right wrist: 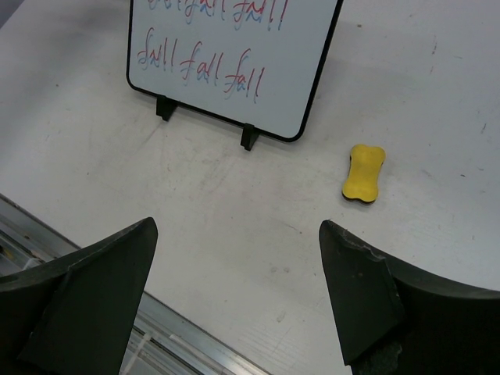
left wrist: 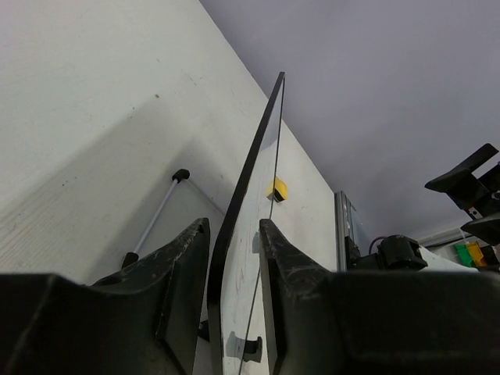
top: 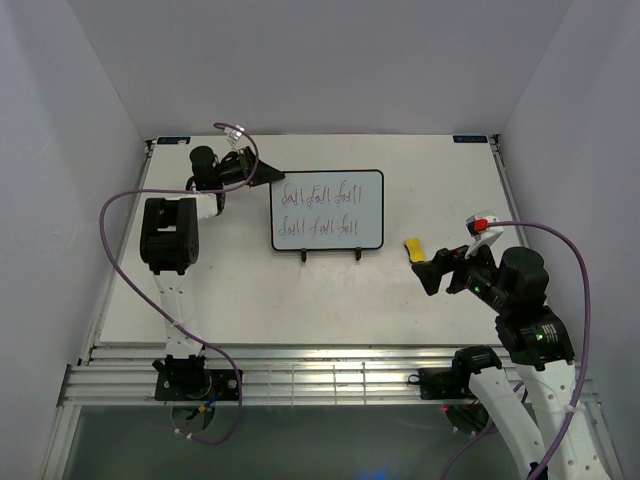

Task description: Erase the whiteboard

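I will close my right gripper on the narrow middle (top: 414, 250) (right wrist: 364, 173) of the yellow eraser, since I will wipe the scribbles off the whiteboard with it.
The whiteboard (top: 327, 210) stands tilted at the table's middle, with two rows of red-blue scribbles. My left gripper (top: 266, 176) is at its upper left corner. In the left wrist view the fingers (left wrist: 234, 226) close around the board's black-framed edge (left wrist: 258, 144). The yellow eraser (top: 413, 249) lies on the table right of the board. It also shows in the left wrist view (left wrist: 276, 188) and the right wrist view (right wrist: 364, 173). My right gripper (top: 440, 268) is open and empty, just near of the eraser. From the right wrist (right wrist: 238, 226) the board (right wrist: 234, 47) is ahead.
The board's wire stand has black feet (top: 303, 256) on the table; a leg shows behind the board (left wrist: 156, 215). An aluminium rail (top: 300, 370) runs along the near table edge. White walls enclose the left, back and right.
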Tool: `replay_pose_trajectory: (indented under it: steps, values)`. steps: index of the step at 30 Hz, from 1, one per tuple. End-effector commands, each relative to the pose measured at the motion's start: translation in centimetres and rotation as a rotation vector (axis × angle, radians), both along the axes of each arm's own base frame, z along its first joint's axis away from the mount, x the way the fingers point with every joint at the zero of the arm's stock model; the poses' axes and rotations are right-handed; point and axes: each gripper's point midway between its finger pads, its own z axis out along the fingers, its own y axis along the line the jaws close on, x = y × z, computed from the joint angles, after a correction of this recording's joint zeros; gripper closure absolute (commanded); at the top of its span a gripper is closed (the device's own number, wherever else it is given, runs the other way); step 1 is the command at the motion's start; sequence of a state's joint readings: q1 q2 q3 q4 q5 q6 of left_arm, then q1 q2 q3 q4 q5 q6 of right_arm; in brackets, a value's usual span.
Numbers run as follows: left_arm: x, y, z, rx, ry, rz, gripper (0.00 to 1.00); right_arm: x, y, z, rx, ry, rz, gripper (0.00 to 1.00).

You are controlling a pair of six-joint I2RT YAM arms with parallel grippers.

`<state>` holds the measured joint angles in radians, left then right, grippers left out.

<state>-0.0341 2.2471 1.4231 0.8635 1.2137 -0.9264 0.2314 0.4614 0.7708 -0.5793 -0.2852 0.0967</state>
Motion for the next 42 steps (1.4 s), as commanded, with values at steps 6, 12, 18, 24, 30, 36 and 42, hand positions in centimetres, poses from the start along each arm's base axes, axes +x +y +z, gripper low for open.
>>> replay_pose_trajectory:
  steps: [6,12,18,24,30,36,42]
  values:
    - [0.3,-0.1,0.5,-0.001,-0.048,-0.029,0.57,0.2,0.3,1.0,-0.002,-0.034,0.023,0.10]
    - [0.5,-0.1,-0.2,-0.002,-0.032,-0.032,0.58,0.2,0.3,1.0,-0.002,-0.031,0.019,0.10]
    - [0.7,-0.1,-0.9,-0.003,-0.016,-0.032,0.74,0.5,0.0,0.6,-0.013,0.000,-0.004,0.10]
    - [0.1,-0.1,0.3,-0.016,-0.044,-0.038,1.00,1.1,-0.5,-0.2,-0.008,0.034,-0.055,0.10]
    - [-1.7,-0.2,4.2,-0.091,-0.140,-0.076,1.00,2.9,0.0,-3.1,0.094,0.153,-0.141,0.10]
    - [-2.2,-0.1,8.0,-0.115,-0.247,-0.042,1.00,5.3,-0.4,-6.4,0.147,0.207,-0.249,0.10]
    - [-2.5,0.1,13.0,-0.148,-0.300,0.037,1.00,7.5,-1.9,-9.7,0.063,0.268,-0.357,0.10]
